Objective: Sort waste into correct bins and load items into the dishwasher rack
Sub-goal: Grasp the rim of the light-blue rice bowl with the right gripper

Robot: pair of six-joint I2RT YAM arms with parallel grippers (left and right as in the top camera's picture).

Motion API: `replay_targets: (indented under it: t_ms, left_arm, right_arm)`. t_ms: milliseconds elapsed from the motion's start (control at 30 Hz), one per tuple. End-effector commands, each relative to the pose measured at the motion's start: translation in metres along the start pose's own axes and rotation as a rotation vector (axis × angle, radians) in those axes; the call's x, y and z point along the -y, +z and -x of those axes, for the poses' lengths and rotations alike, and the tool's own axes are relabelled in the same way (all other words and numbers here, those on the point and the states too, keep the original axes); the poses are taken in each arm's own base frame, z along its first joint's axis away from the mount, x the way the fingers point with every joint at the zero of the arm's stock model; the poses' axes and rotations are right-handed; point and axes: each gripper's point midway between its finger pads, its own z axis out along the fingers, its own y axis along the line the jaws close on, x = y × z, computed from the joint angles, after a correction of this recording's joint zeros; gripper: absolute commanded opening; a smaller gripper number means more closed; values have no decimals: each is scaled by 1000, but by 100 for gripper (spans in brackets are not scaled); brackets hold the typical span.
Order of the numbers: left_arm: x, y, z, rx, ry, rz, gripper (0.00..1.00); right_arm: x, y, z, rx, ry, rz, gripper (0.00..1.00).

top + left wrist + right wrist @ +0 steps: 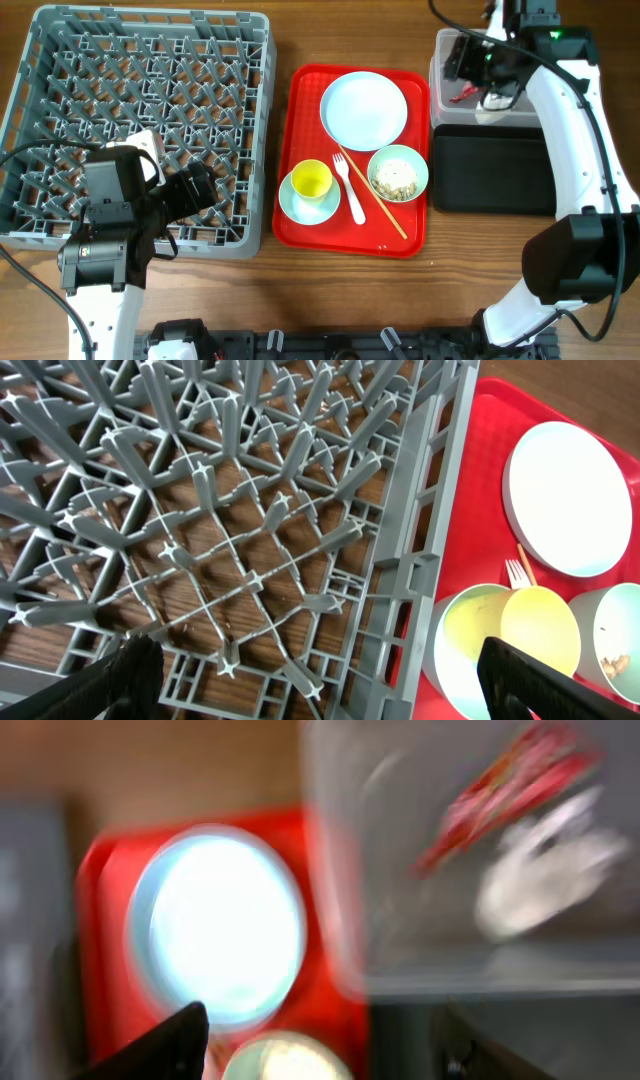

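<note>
The robot's right gripper should next move to the rim [369, 175] of the green bowl and grab it on the side next to the chopstick.
The grey dishwasher rack [262, 130] fills the left side and holds no dishes. On the red serving tray [300, 150] lie the white plate [364, 108], the yellow cup [311, 179] inside the pale blue bowl [298, 208], the green bowl [421, 170] with food scraps [396, 178], the white fork [351, 192] and the chopstick [385, 210]. The clear tub [440, 90] holds the red wrapper [465, 93] and the white tissue [497, 100]. My left gripper [205, 185] is open over the rack's front right corner [400, 510]. My right gripper [462, 62] is open and empty above the tub [340, 870].
The black tray [495, 175] lies right of the red tray, in front of the clear tub. The left wrist view shows the plate [568, 495] and the cup [540, 630] just past the rack's wall. The right wrist view is motion-blurred.
</note>
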Motion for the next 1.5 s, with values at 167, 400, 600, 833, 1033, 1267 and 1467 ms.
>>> replay_targets:
  t_ms: [167,400,600,833,1033,1267,1467]
  left_arm:
    - [0,-4,7,23,-1,5,100]
    - [0,-4,7,23,-1,5,100]
    - [0,-4,7,22,-1,5,100]
    - [0,-4,7,22,-2,5,100]
    - [0,-4,6,18,-2,6,100]
    - [0,-4,5,15,-2,7,100]
    - [0,-4,5,15,-2,7,100]
  right_arm:
    - [-65,16,-81,-277,-160,138,65]
    - [-73,53,-136,-355,-169,-29,63]
    - [-73,88,-173,-361,-117,-80,56]
    - [-75,115,-191,-332,-89,-67,37]
    - [-70,128,-189,-281,-66,-78,27]
    - [-69,129,-190,-279,-22,-86,16]
    - [-64,132,-196,-288,-21,-95,15]
